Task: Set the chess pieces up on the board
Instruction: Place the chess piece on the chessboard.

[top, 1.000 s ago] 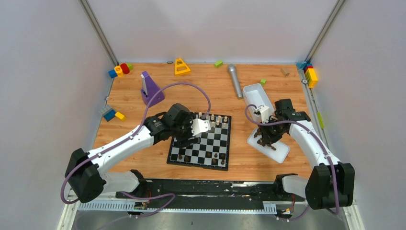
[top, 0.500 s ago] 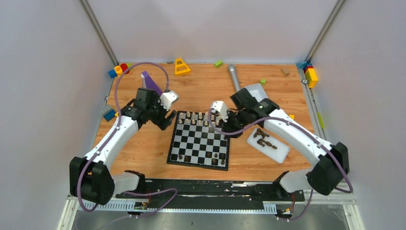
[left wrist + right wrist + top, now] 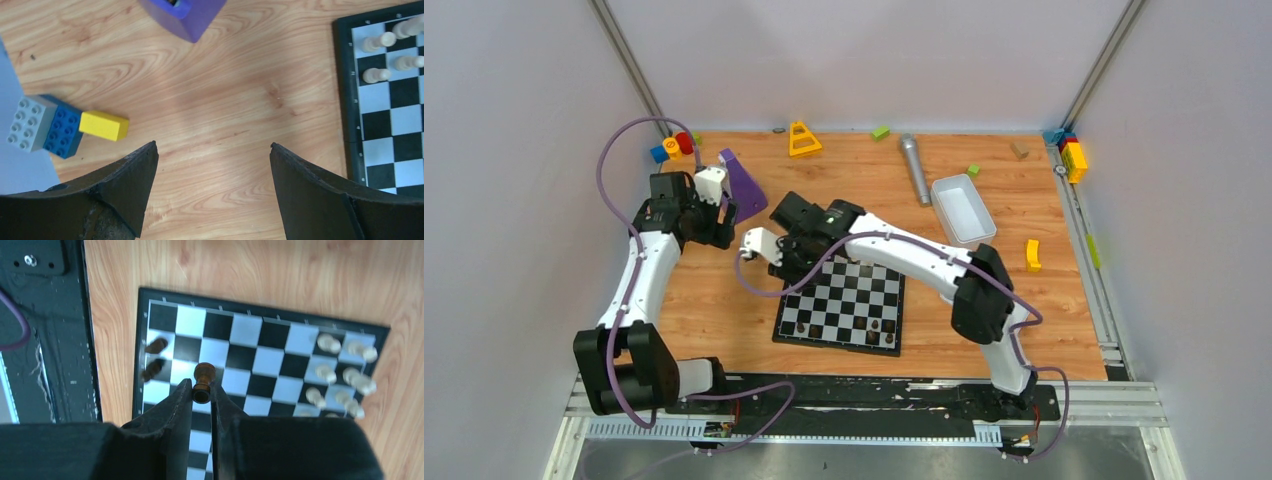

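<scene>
The dark brown chess piece, now hanging over the board, will be let go by my right gripper on the empty dark corner square (image 3: 787, 328) (image 3: 163, 317) beside the dark pieces.
The checkered board (image 3: 854, 300) lies in the middle of the wooden table. My right gripper (image 3: 202, 390) is shut on a dark brown chess piece (image 3: 203, 376) and hangs over the board (image 3: 240, 357). In the top view this gripper (image 3: 792, 268) is at the board's far-left corner. Several dark pieces (image 3: 153, 358) stand at one edge of the board, and several cream pieces (image 3: 345, 375) stand at the opposite edge. My left gripper (image 3: 214, 147) is open over bare wood, left of the board (image 3: 395, 120), with nothing between its fingers. Seen from above, the left gripper (image 3: 722, 228) is beside the purple wedge.
A purple wedge (image 3: 744, 180) stands close to the left gripper. A grey-and-blue block (image 3: 45, 130) and a yellow block (image 3: 104, 125) lie to its left. A white tray (image 3: 964, 208), a grey cylinder (image 3: 914, 168) and a yellow triangle (image 3: 803, 139) sit farther back.
My left arm swung left off the board toward the purple wedge and its gripper opened wider. My right arm crossed from the right side to the board's far-left corner, still shut on a dark piece.
</scene>
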{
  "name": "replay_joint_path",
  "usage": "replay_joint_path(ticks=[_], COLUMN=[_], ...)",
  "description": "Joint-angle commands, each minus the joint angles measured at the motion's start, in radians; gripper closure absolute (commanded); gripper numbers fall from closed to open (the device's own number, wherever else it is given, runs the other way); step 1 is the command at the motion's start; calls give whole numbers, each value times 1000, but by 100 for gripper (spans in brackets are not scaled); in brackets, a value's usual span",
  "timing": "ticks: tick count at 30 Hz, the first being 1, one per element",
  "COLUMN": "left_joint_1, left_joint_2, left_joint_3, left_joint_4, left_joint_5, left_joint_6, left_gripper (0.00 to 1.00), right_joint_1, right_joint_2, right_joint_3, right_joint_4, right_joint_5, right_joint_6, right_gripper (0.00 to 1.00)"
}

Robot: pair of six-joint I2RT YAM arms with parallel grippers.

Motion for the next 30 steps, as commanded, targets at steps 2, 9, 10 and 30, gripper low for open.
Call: replay_joint_path(ticks=[2,9,10,30], left_joint_1=[39,62,63,66], left_joint_2=[-5,-3,-6,4], left_joint_3=[33,34,34,28], left_joint_4=[22,20,20,20], left_joint_5=[-27,-54,-55,-42], left_joint_6=[-43,-51,-51,-45], left_gripper=[10,9,9,7], right_joint_1=[58,100,103,173], right_joint_2=[150,264,274,321], right_joint_3=[221,283,281,221], right_joint_4=[-73,-87,-87,-106], right_joint_5=[22,16,13,33], right_joint_6=[-5,-13,-13,-30], right_gripper=[100,100,100,100])
